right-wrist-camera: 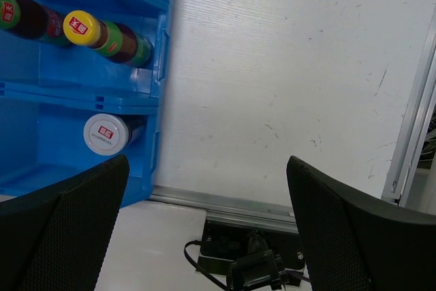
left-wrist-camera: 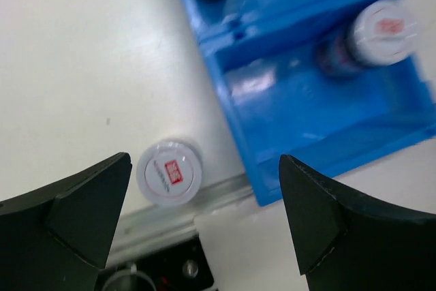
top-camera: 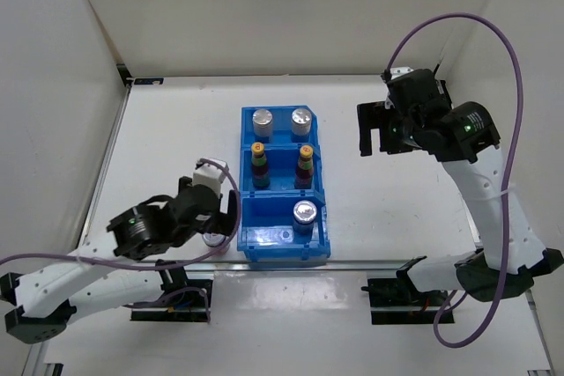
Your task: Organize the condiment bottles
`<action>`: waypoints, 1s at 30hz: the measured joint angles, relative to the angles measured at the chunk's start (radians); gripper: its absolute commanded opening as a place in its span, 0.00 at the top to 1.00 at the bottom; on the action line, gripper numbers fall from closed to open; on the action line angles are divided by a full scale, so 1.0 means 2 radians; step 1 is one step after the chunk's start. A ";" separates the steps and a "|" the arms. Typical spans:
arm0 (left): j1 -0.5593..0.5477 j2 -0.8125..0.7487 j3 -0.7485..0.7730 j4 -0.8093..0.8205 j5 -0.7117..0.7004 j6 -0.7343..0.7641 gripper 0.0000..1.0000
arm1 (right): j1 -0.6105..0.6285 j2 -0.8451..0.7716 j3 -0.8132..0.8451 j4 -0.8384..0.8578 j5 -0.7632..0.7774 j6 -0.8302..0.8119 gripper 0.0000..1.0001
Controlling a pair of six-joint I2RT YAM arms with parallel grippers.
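My left gripper needs to grip the lid (top-camera: 213, 239) (left-wrist-camera: 169, 173) of the loose silver-lidded cylinder that is standing on the table next to the near compartment of the blue bin.
A blue three-compartment bin (top-camera: 244, 217) stands mid-table. Its far compartment holds two silver-lidded cylinders (top-camera: 263, 118) (top-camera: 301, 118). The middle one holds two yellow-capped dark bottles (top-camera: 259, 163) (top-camera: 305, 163). The near one holds one silver-lidded cylinder (top-camera: 305, 213). Another silver-lidded cylinder (top-camera: 214, 238) stands on the table just left of the bin. My left gripper (top-camera: 216, 220) hovers open above it; in the left wrist view its lid (left-wrist-camera: 169, 172) lies between the fingers, nearer the left one. My right gripper (top-camera: 377, 129) is open and empty, right of the bin.
A metal rail (top-camera: 370, 261) runs along the near table edge, right by the loose cylinder. White walls enclose the table on the left, back and right. Black arm mounts (top-camera: 397, 298) sit below the rail.
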 measured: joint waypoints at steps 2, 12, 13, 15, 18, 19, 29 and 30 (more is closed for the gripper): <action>0.007 0.028 -0.014 -0.029 -0.002 -0.045 0.00 | 0.000 0.004 0.000 0.000 -0.003 0.000 0.00; 0.036 0.118 -0.063 -0.072 0.002 -0.217 0.00 | 0.000 0.010 0.000 0.000 -0.009 0.000 0.00; 0.038 0.115 -0.069 -0.073 0.002 -0.228 0.00 | 0.000 0.010 0.000 0.000 -0.009 0.000 0.00; 0.043 0.106 -0.081 -0.073 0.003 -0.247 0.00 | 0.000 0.010 0.000 0.000 -0.011 0.000 0.00; 0.052 0.089 -0.100 -0.075 0.003 -0.268 0.00 | 0.000 0.012 0.000 0.000 -0.014 0.000 0.00; 0.055 0.084 -0.105 -0.075 0.003 -0.274 0.00 | 0.000 0.013 0.000 0.000 -0.015 0.000 0.00; 0.073 0.108 -0.125 -0.071 0.001 -0.311 0.02 | 0.000 0.023 0.001 0.000 -0.030 0.000 0.00; 0.076 0.113 -0.125 -0.071 0.001 -0.312 0.04 | 0.000 0.023 0.001 0.000 -0.031 0.000 0.00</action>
